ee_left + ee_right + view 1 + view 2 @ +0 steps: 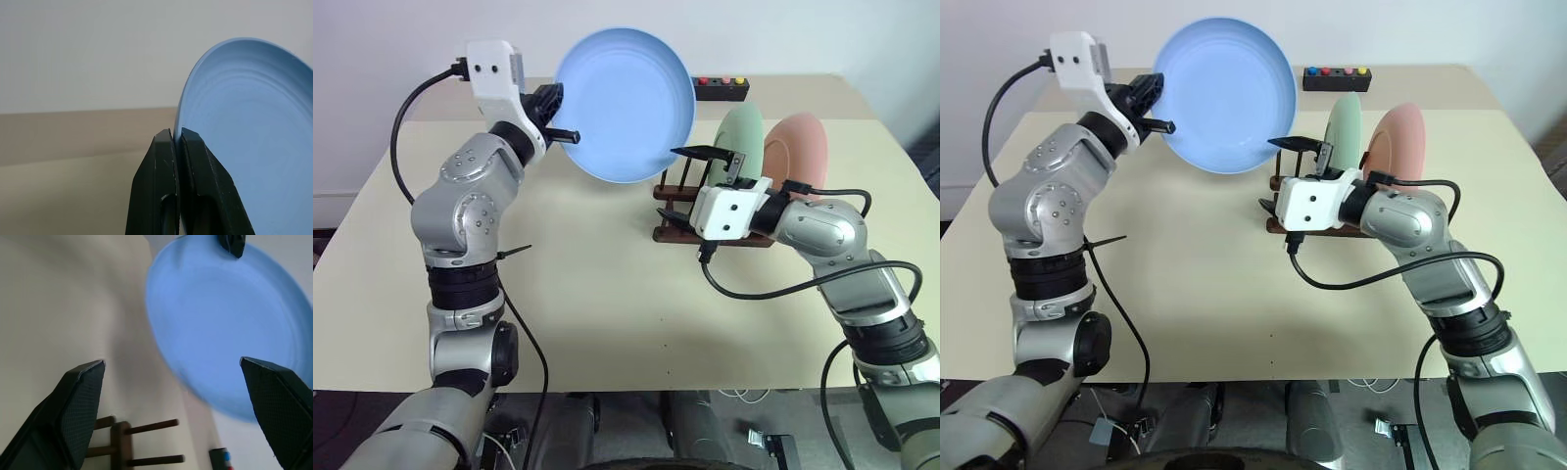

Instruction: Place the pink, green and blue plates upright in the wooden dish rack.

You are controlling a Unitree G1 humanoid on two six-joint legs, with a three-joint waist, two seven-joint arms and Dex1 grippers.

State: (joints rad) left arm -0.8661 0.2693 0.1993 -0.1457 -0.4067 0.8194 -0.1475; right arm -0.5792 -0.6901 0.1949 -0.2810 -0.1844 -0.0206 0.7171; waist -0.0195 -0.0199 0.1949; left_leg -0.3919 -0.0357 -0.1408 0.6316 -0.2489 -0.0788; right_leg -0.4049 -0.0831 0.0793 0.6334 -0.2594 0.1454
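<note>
The light blue plate, now held upright beside the dish rack, will be handed over by my left gripper, which will let go of it upright in the air [655, 106] above my right gripper's fingers.
My left gripper [563, 135] is shut on the rim of the light blue plate [626, 103] and holds it upright in the air, above the table and left of the wooden dish rack [663, 234]. In the left wrist view the two fingers [159, 161] pinch the blue plate's [254, 127] edge. The mint green plate [742, 137] and the salmon pink plate [801, 147] stand upright in the rack. My right gripper [688, 186] is open at the rack's left end, just below the blue plate. In the right wrist view the blue plate [220, 323] hangs beyond its spread fingers [80, 406], over the rack's pegs [146, 440].
A small black box with coloured buttons [721, 88] lies at the table's far edge behind the rack. The beige table [587, 294] stretches bare in front of and left of the rack. Cables hang from both arms.
</note>
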